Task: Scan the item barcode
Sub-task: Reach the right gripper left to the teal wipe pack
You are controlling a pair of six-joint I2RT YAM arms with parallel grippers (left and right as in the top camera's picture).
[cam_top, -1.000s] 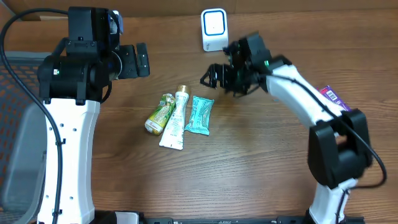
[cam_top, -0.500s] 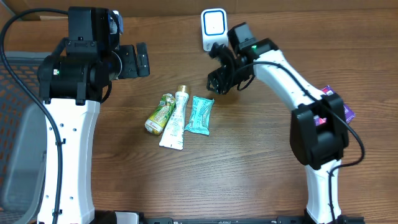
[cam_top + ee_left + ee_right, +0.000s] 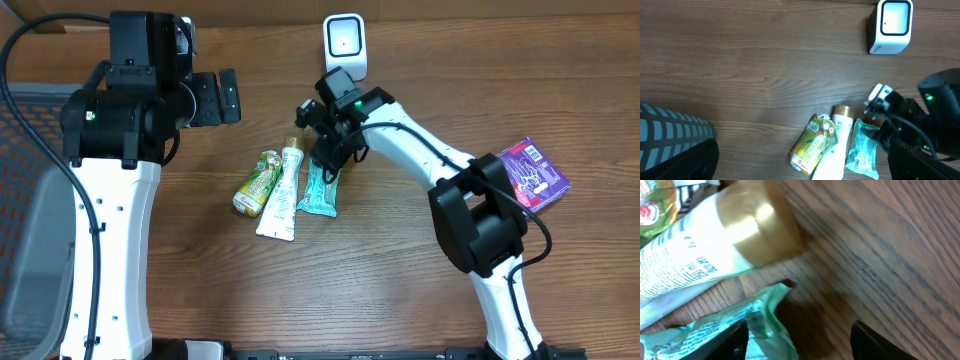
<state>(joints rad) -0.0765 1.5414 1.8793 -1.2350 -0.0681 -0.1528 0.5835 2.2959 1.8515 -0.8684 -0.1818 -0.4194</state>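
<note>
My right gripper is facing a teal packet that lies close beside the white tube, so it should pinch the packet's top end (image 3: 774, 325) and draw it clear before lifting it.
Three items lie side by side mid-table: a teal packet (image 3: 321, 187), a white tube with a gold cap (image 3: 281, 190) and a yellow-green pouch (image 3: 257, 183). The white scanner (image 3: 344, 40) stands at the back. My right gripper (image 3: 322, 150) is down at the teal packet's top end. In the right wrist view the gripper (image 3: 800, 345) is open, and the packet's corner (image 3: 767, 315) lies between the fingers, close to the left fingertip (image 3: 735, 340) and not pinched. The gold cap (image 3: 765, 222) is just beyond. My left gripper (image 3: 215, 97) hangs open and empty, high at the left.
A purple box (image 3: 534, 175) lies at the right by the right arm's base. A grey mesh basket (image 3: 20, 150) stands off the table's left edge. The left wrist view shows the scanner (image 3: 892, 25), the three items and the right arm (image 3: 927, 115) from above.
My right gripper has swung left and down, from near the scanner to the teal packet's top end, and its jaws have narrowed. The left arm has not moved.
</note>
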